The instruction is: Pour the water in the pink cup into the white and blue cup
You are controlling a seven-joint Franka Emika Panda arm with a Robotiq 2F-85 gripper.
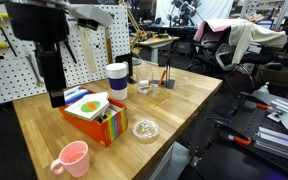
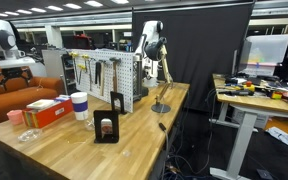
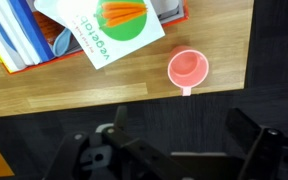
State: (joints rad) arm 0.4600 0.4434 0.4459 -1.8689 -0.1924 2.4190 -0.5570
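The pink cup's handle (image 1: 56, 167) (image 3: 186, 91) points toward the edge of the table, and my gripper should go there next and close on it.
The pink cup (image 1: 72, 158) stands upright near the table's front corner. It also shows in an exterior view (image 2: 16, 117) and in the wrist view (image 3: 188, 68), with its handle toward the table edge. The white and blue cup (image 1: 117, 79) stands upright further back on the table, and shows in an exterior view (image 2: 80, 105). My gripper (image 3: 184, 132) is open and empty. It hangs well above the table, apart from both cups, and shows in an exterior view (image 1: 54, 92). I cannot see water in the pink cup.
An orange box (image 1: 92, 120) with a vegetable book on top lies between the cups. A clear glass dish and a small glass cup (image 1: 145, 129) (image 1: 145, 88) sit on the wooden table (image 1: 189, 95). A pegboard (image 2: 104, 78) stands behind, and a black stand (image 2: 107, 128) is on the table.
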